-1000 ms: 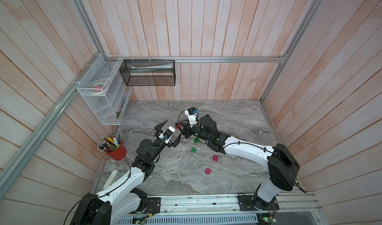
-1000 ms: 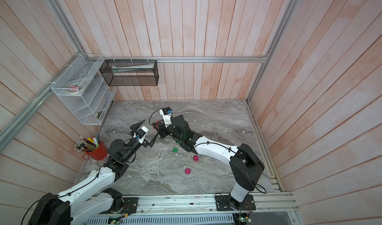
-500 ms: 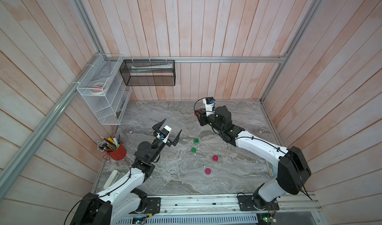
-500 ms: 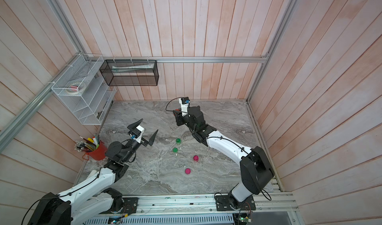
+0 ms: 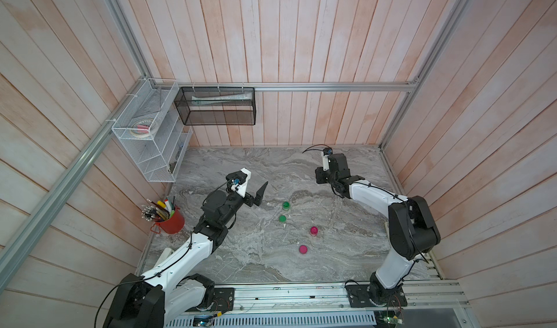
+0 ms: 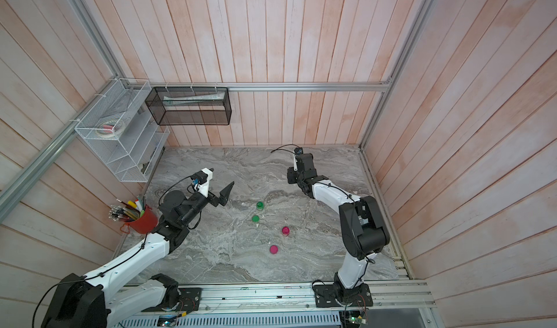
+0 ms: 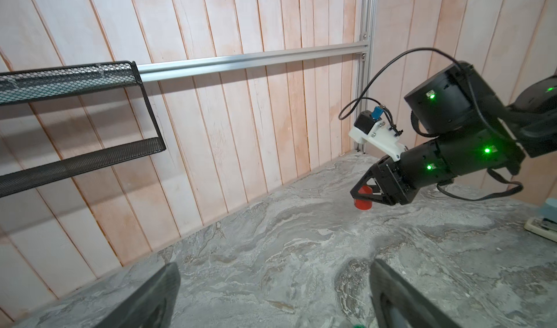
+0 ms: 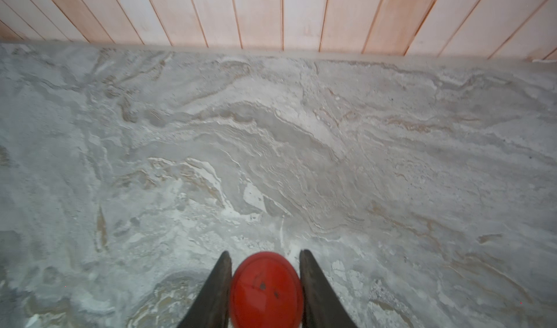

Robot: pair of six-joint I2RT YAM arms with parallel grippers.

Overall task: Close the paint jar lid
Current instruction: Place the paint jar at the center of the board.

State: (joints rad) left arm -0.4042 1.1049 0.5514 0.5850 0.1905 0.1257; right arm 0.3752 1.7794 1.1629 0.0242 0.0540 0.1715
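Observation:
I will use my right gripper to set the red-lidded paint jar, now held above the table near the back wall, down on the bare marble (image 5: 291,185) (image 8: 168,236) behind the open green paint jar.
A small paint jar with a red lid (image 8: 266,290) sits between the fingers of my right gripper (image 8: 265,252), which is shut on its sides. The left wrist view shows the same red jar (image 7: 363,204) under the right gripper (image 7: 361,194), low at the marble top near the back wall; I cannot tell if it touches. In both top views the jar is hidden beneath the right gripper (image 5: 319,179) (image 6: 291,177). My left gripper (image 5: 256,180) (image 7: 274,263) hangs open and empty at centre left, well apart from it.
Two green-lidded jars (image 5: 285,205) (image 5: 282,218) and two pink-lidded jars (image 5: 314,230) (image 5: 303,249) stand mid-table. A red cup of pens (image 5: 168,221) is at the left edge. A white wire rack (image 5: 150,136) and black mesh basket (image 5: 217,109) hang on the walls.
My right arm has swung from the table's middle, beside the left gripper, to the back right with the red jar in its grip. The left gripper stayed open and turned and tilted up nearly in place.

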